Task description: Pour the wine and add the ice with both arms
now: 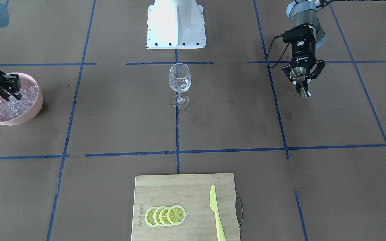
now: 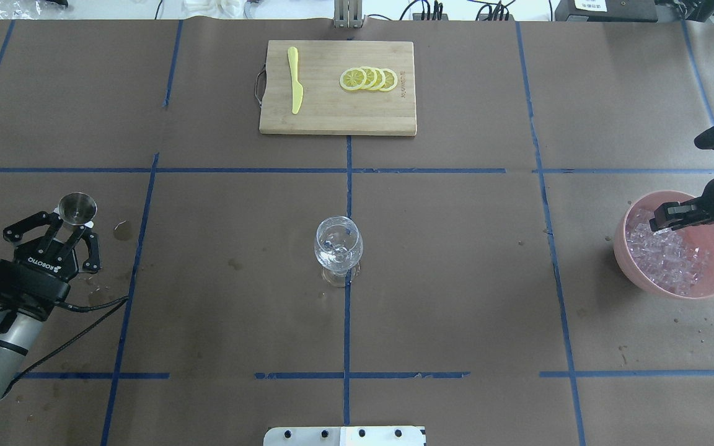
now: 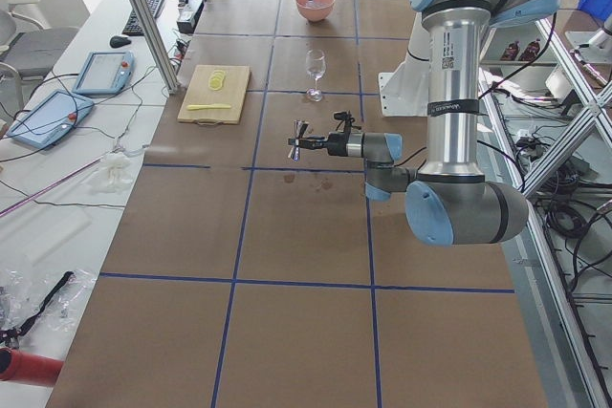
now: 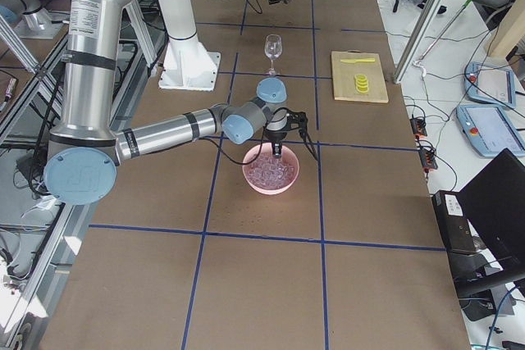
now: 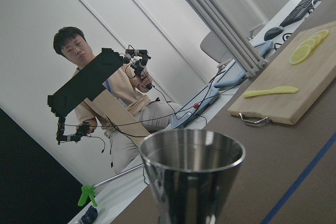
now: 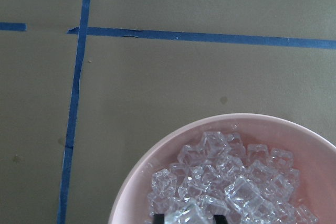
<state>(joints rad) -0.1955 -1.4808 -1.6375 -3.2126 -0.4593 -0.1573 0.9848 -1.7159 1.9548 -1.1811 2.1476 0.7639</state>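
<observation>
My left gripper is holding the steel jigger above the table, to the left of the wine glass as I face it. I will let go of it on the brown paper (image 1: 287, 106) between the blue tape line and the wet spots.
The ice (image 2: 667, 254) fills a pink bowl (image 2: 621, 244) at the table's right end. My right gripper (image 2: 659, 222) reaches down into the bowl. In the right wrist view its fingertips (image 6: 157, 216) close on one ice cube (image 6: 189, 211) at the pile's top. My left gripper (image 2: 74, 228) is at the left end of the table, shut on the stem of a steel jigger (image 2: 78, 205), which also fills the left wrist view (image 5: 191, 177). A clear wine glass (image 2: 338, 244) stands at the table's middle and seems to have ice in its bottom.
A bamboo cutting board (image 2: 332, 118) at the far middle carries lemon slices (image 2: 369, 78) and a yellow plastic knife (image 2: 295, 87). The white robot base (image 1: 176, 23) is behind the glass. Wet spots (image 2: 123, 230) lie on the brown paper near the jigger.
</observation>
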